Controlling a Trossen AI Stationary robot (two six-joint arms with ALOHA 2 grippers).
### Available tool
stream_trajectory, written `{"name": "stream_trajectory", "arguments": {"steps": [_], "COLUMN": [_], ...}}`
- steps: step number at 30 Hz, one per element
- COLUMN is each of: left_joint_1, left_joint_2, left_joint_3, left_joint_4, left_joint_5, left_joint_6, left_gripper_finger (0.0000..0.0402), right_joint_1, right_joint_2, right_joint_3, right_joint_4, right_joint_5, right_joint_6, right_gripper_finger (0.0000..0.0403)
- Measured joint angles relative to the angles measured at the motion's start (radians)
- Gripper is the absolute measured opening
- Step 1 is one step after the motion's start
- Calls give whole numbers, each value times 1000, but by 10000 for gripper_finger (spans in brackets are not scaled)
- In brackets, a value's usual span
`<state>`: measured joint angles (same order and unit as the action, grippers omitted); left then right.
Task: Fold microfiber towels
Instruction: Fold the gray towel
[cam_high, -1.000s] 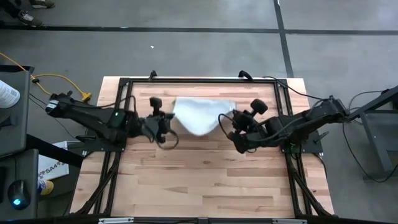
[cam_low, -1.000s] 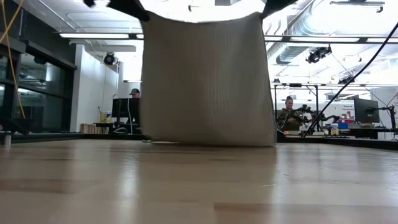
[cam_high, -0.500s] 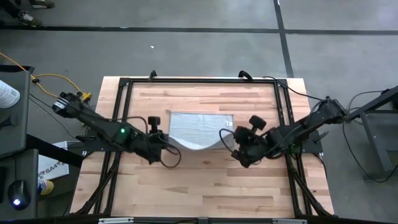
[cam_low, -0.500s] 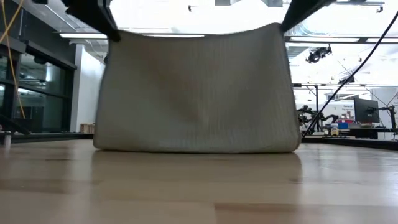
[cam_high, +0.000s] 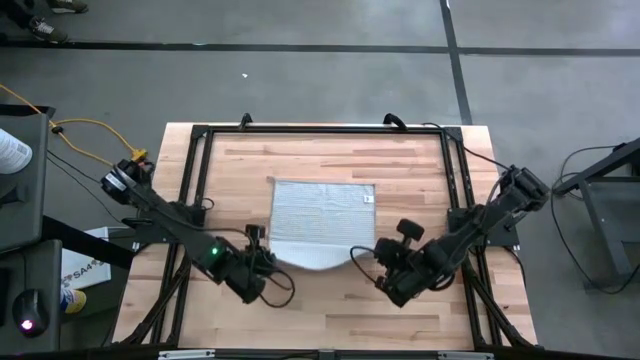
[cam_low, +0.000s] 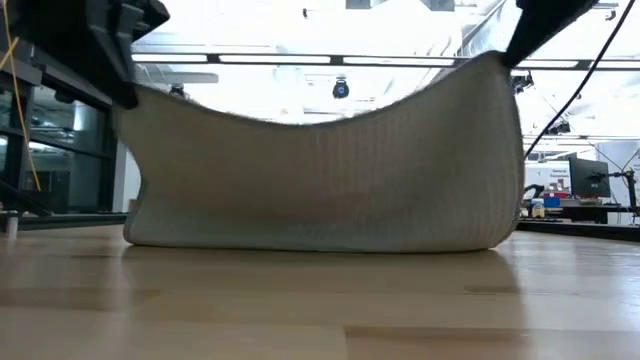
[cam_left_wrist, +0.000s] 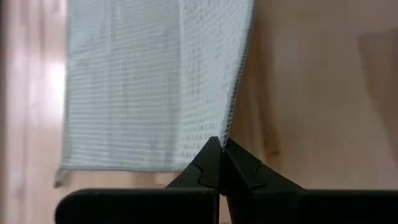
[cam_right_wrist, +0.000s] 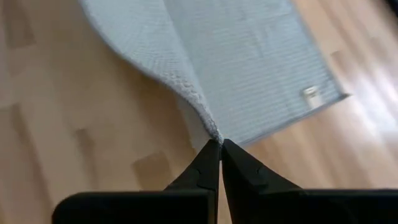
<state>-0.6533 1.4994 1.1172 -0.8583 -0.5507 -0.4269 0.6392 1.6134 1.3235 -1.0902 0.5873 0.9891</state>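
Next, my left gripper releases the towel's near corner on the bare wood (cam_high: 259, 312) toward the near edge of the table.
The light grey-blue microfiber towel (cam_high: 322, 215) lies mostly spread flat on the wooden table (cam_high: 320, 310), with its white tag (cam_high: 367, 198) near its far right corner. Its near edge is raised. My left gripper (cam_high: 266, 262) is shut on the near left corner. My right gripper (cam_high: 368, 256) is shut on the near right corner. In the low view the towel (cam_low: 320, 180) sags between the two raised corners, and its lower part rests on the table. My left gripper pinches the towel's near left corner (cam_left_wrist: 227, 127) between its two fingertips. That corner is lifted clear, and the cloth runs away from the fingers down to the table. My right gripper pinches the towel's near right corner (cam_right_wrist: 210, 129) between its two fingertips. That corner is lifted clear, and the edge curves down from it to the flat part on the table.
A black frame (cam_high: 320, 128) runs around the tabletop's far and side edges. Bare wood lies between the grippers and the near edge. The room beyond the table shows in the low view.
Both grippers have gone toward the table's near edge and down, still shut on the towel's corners. The towel hung upright from them a second ago. Now its far part is laid out flat on the table, and only its near edge stays raised and sags.
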Motion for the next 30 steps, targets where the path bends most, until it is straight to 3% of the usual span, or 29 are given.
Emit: {"name": "stream_trajectory", "arguments": {"steps": [14, 30], "left_joint_1": [-109, -106], "left_joint_2": [31, 31], "left_joint_3": [0, 0], "left_joint_4": [110, 112], "left_joint_5": [127, 314], "left_joint_6": [-144, -142], "left_gripper_finger": [0, 0], "right_joint_1": [82, 81], "right_joint_2": [65, 113], "right_joint_3": [0, 1], "right_joint_4": [160, 280], "right_joint_5": [-139, -339], "right_joint_6": [12, 4], "right_gripper_finger": [4, 4]}}
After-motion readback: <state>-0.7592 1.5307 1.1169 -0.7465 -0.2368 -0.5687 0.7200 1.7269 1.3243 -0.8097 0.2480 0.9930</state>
